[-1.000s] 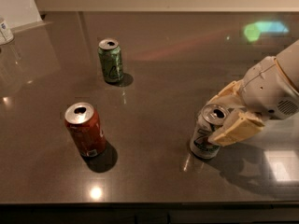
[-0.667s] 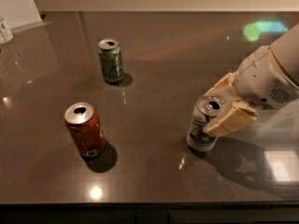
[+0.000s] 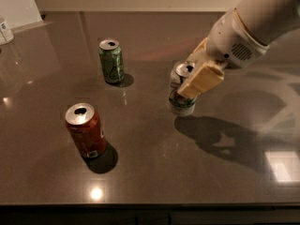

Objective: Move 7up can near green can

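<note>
The 7up can will be released on the dark table [image 3: 135, 86], close against the green can's arm-facing side.
The 7up can [image 3: 180, 102], silver-white with a green and red logo, is held upright right of the table's middle, its base at or just above the surface. My gripper [image 3: 193, 73] is shut on it, one tan finger [image 3: 201, 80] across its front and the other behind. The white arm comes in from the upper right. The green can [image 3: 111, 61] stands upright to the upper left, about a can's height and a half away from the 7up can.
A red-orange can [image 3: 85, 131] stands upright at the front left. A white container [image 3: 4, 31] sits at the far left edge. The dark table's front edge [image 3: 150, 205] runs along the bottom. The arm's shadow lies right of the 7up can.
My gripper has carried the 7up can left and away from the front edge, closer to the green can. The other two cans have not moved.
</note>
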{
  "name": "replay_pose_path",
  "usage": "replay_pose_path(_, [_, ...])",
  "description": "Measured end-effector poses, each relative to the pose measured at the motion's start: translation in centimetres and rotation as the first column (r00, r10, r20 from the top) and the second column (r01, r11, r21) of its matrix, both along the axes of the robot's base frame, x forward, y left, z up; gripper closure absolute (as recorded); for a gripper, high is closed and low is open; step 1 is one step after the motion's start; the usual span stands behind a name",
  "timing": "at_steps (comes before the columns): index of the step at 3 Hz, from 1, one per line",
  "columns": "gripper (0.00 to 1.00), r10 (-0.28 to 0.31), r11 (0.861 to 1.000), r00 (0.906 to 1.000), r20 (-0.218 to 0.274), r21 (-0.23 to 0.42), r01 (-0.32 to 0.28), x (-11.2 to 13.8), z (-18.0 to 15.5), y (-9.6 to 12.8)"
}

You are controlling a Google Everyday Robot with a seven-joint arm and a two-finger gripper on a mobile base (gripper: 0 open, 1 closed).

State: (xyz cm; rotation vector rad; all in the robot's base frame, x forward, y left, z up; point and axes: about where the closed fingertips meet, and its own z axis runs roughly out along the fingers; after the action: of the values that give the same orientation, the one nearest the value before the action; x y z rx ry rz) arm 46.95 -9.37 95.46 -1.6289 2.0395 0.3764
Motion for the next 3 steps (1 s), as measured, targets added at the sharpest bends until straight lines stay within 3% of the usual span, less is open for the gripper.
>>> replay_pose_path(2, [1.0,-0.019,0.999,0.9998,0.009,0.026,0.019,7.2,-0.3,5.1])
replay_pose_path(3, [1.0,-0.016,0.999,0.9998,0.007,0.03,0.016,9.7,-1.3,7.3])
